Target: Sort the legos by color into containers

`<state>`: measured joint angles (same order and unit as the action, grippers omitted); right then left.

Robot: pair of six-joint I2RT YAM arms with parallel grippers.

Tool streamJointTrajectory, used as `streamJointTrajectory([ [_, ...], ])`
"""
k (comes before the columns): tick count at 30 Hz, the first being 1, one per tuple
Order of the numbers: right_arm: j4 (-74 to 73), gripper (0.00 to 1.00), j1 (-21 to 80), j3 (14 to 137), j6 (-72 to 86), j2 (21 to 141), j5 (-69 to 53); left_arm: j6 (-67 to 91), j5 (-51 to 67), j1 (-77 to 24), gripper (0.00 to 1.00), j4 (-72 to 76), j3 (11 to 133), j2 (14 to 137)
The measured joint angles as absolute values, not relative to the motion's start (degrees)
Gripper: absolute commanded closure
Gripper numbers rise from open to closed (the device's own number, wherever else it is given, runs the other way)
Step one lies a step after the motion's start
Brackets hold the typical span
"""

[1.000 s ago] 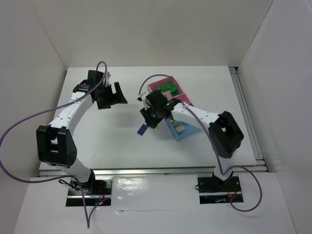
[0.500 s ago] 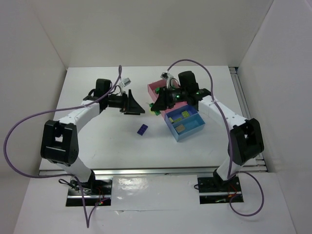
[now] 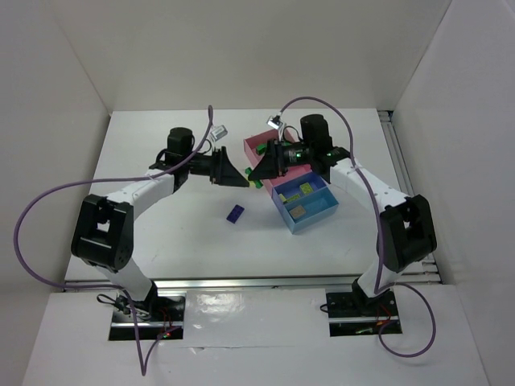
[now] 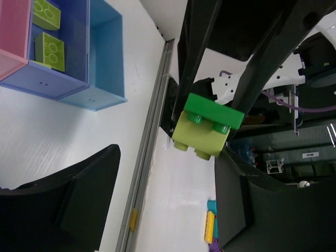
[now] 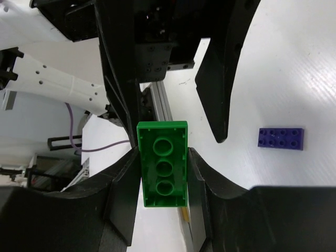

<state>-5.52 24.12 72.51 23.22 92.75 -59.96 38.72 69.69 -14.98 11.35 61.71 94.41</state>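
I should release the dark green lego from my right gripper so that it joins the green legos in the pink box point(image 3: 269, 147).
My right gripper point(image 5: 163, 157) is shut on a dark green lego point(image 5: 163, 164), whose hollow underside faces its camera. In the left wrist view a yellow-green lego point(image 4: 199, 135) is stuck to that dark green lego point(image 4: 215, 110). My left gripper point(image 4: 169, 163) is open and faces the right one, with the pair of legos between its fingers, close to the right finger point(image 4: 247, 199). From above, both grippers point(image 3: 233, 174) point(image 3: 259, 173) meet just left of the containers point(image 3: 310, 211). A purple lego point(image 3: 235, 213) lies on the table. Three yellow-green legos point(image 4: 50, 51) sit in the periwinkle box.
The pink box point(image 3: 261, 145) stands at the back end of the row and the light blue box point(image 4: 105, 58) at the other end. A metal rail point(image 3: 402, 185) runs along the table's right edge. White walls enclose the back and sides. Purple cables point(image 3: 48, 201) loop above both arms.
My right gripper rose almost straight up with the green lego. My left gripper moved right to meet it, and its jaws have narrowed a little.
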Motion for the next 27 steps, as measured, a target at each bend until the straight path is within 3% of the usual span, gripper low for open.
streamJointTrajectory([
  [7, -5.2, 0.73, 24.1, 71.5, 23.7, 92.8, -60.9, 44.4, 71.1, -15.2, 0.30, 19.7, 60.3, 94.4],
  [11, -5.2, 0.73, 24.1, 71.5, 23.8, 92.8, -60.9, 46.3, 72.0, -15.2, 0.45, 22.0, 60.2, 94.4],
  [16, -4.8, 0.73, 23.8, 71.6, 24.2, 93.0, -61.4, 48.4, 73.3, -15.1, 0.82, 24.7, 60.1, 94.8],
  [17, -4.8, 0.73, 23.7, 71.6, 24.4, 93.0, -61.6, 48.4, 73.5, -15.1, 0.96, 25.1, 60.1, 95.2],
  [18, -5.0, 0.73, 23.7, 71.6, 24.4, 93.1, -61.5, 48.3, 73.5, -15.1, 1.00, 25.1, 60.0, 95.4],
  [27, -8.8, 0.71, 21.5, 71.7, 22.3, 93.3, -61.2, 49.2, 71.7, -15.2, 1.00, 26.8, 59.7, 97.3],
])
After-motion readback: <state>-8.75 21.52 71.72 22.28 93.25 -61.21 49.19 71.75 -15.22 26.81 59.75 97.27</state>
